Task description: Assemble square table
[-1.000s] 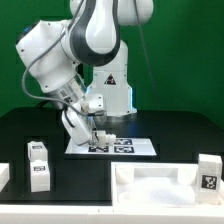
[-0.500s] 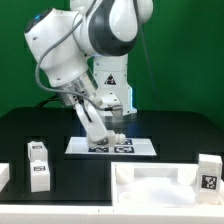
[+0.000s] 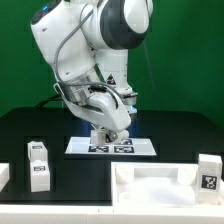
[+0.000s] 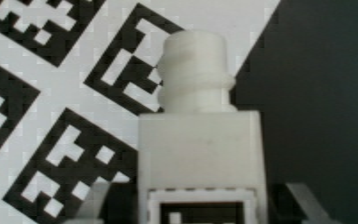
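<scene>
The leg's rounded peg points away from my fingers, which are at its block end; next I will lay the leg down at the marker board, open, tilt and grip its block end (image 4: 202, 165) again.
In the wrist view a white table leg (image 4: 201, 130) with a rounded peg at its far end fills the middle, and my gripper (image 4: 202, 208) is shut on its tagged block end, one finger (image 4: 108, 205) on each side. In the exterior view the gripper (image 3: 117, 133) hangs just above the marker board (image 3: 85, 147), and the leg is mostly hidden in the hand. The square table top (image 3: 150, 176), a white tray with a raised rim, lies at the front of the black table. Three more tagged legs stand apart: two (image 3: 38, 165) at the exterior view's left, one (image 3: 208, 172) at its right.
The marker board (image 4: 43, 120) lies right under the held leg, with bare black table (image 4: 327, 90) beside it. A further white part (image 3: 3, 177) shows at the exterior view's left edge. The robot's base (image 3: 112, 85) stands behind the board.
The arm has swung toward the exterior view's right, taking the gripper and the held leg from the marker board's left part to over its middle. The grip has stayed the same.
</scene>
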Motion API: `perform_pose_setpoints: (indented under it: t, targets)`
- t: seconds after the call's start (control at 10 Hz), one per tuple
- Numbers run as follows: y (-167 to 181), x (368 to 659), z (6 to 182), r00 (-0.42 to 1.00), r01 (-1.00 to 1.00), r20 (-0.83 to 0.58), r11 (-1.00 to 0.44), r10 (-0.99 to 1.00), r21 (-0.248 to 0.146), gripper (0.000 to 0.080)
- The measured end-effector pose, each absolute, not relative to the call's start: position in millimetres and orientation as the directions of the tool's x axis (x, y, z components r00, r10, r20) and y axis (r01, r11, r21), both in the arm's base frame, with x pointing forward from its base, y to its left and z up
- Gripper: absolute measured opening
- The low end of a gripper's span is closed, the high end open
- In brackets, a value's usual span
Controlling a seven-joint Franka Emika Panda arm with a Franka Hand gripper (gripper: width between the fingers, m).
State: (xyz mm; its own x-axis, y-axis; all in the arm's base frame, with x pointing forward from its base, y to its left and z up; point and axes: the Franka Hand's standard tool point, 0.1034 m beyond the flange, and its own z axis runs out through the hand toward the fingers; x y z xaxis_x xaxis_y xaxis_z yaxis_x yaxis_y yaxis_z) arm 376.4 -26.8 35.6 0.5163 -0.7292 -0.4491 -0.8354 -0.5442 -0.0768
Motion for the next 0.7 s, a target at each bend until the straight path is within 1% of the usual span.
perform_pose_setpoints:
  t: [0.1, 0.3, 0.4, 0.5, 0.6, 0.7]
  targets:
    - [-27.5, 377.7, 35.3, 0.583, -0.791, -0.437, -0.601, -0.685, -0.112, 0.0281]
    - [-26.3, 400.8, 33.3, 0.769, -0.62, -0.351, -0.757, -0.535, -0.206, 0.0281]
    - [-24.7, 407.2, 27.2, 0.819, -0.551, -0.331, -0.803, -0.468, -0.229, 0.0281]
    - [-27.5, 404.1, 18.1, 0.846, -0.512, -0.308, -0.826, -0.436, -0.236, 0.0281]
    - [-29.3, 395.1, 12.4, 0.853, -0.498, -0.31, -0.834, -0.42, -0.238, 0.0281]
    - [-30.7, 390.2, 11.3, 0.846, -0.507, -0.323, -0.828, -0.425, -0.239, 0.0281]
